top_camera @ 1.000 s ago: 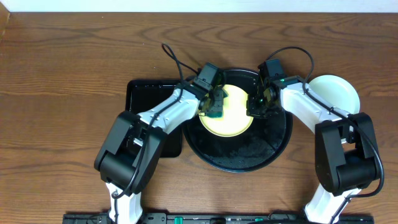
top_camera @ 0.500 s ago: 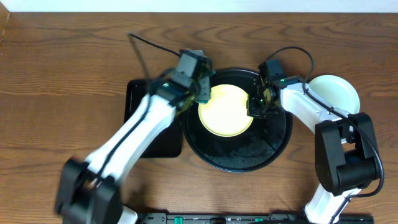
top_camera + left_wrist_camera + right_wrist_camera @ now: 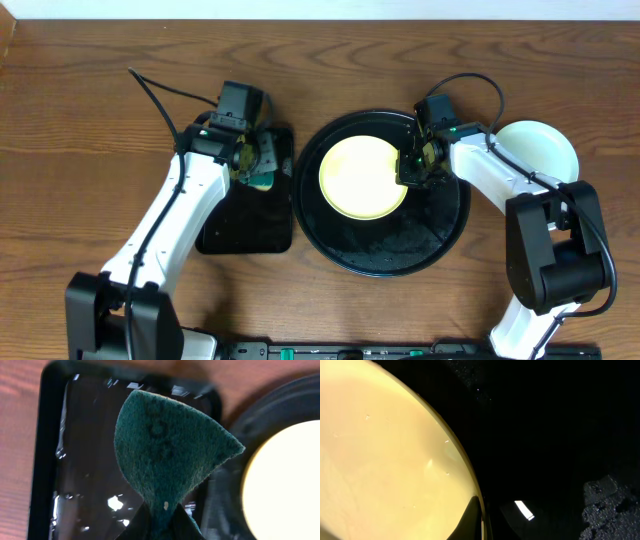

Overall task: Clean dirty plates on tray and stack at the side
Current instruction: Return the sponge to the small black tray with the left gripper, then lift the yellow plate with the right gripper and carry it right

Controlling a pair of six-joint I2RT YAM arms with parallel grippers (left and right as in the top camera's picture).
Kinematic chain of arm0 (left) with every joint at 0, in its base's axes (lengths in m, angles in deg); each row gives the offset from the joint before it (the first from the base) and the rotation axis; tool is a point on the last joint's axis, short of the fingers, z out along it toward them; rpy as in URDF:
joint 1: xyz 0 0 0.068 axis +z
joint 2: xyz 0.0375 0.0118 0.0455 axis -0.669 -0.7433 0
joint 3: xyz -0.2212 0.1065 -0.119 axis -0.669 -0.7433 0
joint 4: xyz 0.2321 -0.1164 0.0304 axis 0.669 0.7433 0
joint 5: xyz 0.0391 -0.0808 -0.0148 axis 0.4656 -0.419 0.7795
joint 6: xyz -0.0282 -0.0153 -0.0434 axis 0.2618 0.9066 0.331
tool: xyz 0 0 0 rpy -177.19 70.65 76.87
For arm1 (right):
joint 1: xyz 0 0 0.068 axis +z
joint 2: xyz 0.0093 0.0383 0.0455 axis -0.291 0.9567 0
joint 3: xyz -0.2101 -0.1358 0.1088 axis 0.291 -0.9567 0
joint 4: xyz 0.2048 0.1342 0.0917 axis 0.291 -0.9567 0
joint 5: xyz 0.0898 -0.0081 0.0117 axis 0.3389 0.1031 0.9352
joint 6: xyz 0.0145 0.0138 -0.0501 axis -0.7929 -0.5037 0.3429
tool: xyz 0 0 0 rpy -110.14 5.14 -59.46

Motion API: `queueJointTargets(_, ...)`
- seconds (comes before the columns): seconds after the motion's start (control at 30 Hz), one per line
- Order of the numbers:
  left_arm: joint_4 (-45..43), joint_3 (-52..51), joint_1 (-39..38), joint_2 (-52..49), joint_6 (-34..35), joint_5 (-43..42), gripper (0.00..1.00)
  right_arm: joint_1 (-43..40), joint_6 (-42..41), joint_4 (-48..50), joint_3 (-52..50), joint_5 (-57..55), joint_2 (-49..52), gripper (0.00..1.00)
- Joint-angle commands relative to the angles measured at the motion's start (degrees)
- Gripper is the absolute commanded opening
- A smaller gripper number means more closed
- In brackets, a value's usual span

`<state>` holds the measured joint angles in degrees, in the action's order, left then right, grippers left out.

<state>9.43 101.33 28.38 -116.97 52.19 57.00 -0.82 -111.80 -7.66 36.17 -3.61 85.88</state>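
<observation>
Next, my left gripper releases the green sponge on the middle of the rectangular black tray's wet bottom (image 3: 247,194) (image 3: 122,497).
A pale yellow plate (image 3: 362,177) lies in the round black tray (image 3: 400,250), its surface free of smears. My right gripper (image 3: 412,170) is at the plate's right rim, shut on that rim; in the right wrist view one dark finger (image 3: 472,517) lies on the plate (image 3: 385,450) just inside its edge. My left gripper (image 3: 250,160) hangs over the rectangular black tray (image 3: 245,225), shut on a dark green sponge (image 3: 170,445) that fans out from its jaws. A pale plate (image 3: 540,150) sits on the table to the right of the round tray.
The rectangular tray (image 3: 85,460) is wet and glossy and sits just left of the round tray's rim (image 3: 260,410). Wet specks cover the round tray's front part (image 3: 610,495). Cables loop above both wrists.
My left arm has swung left off the yellow plate, carrying the sponge to above the rectangular tray. The right gripper has stayed at the plate's right rim.
</observation>
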Motion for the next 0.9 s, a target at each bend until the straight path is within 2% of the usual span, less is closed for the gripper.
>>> queueJointTargets(0.0, 0.15, -2.8, 1.68, -2.12, -2.8, 0.48, 0.08, 0.61, 1.36, -0.66, -0.2, -1.7, -0.92, 0.01)
queueJointTargets(0.17, -0.42, -5.05, 3.61, -4.87, -2.8, 0.48, 0.08, 0.81, 2.62, -1.29, 0.11, -7.45, -8.59, 0.01)
queueJointTargets(0.4, -3.15, -5.57, 4.22, -8.44, -2.8, 0.46, 0.08, 3.69, 7.21, -2.75, 0.11, -22.49, -18.88, 0.01)
queueJointTargets(0.57, -3.61, -5.57, 4.22, -9.03, -2.8, 0.48, 0.08, 7.1, 10.08, -4.42, 0.11, -31.87, -21.29, 0.01)
queueJointTargets(0.87, -4.39, -5.57, 4.22, -9.03, -2.8, 0.46, 0.08, 17.77, 10.19, -3.85, 0.11, -56.92, -21.94, 0.01)
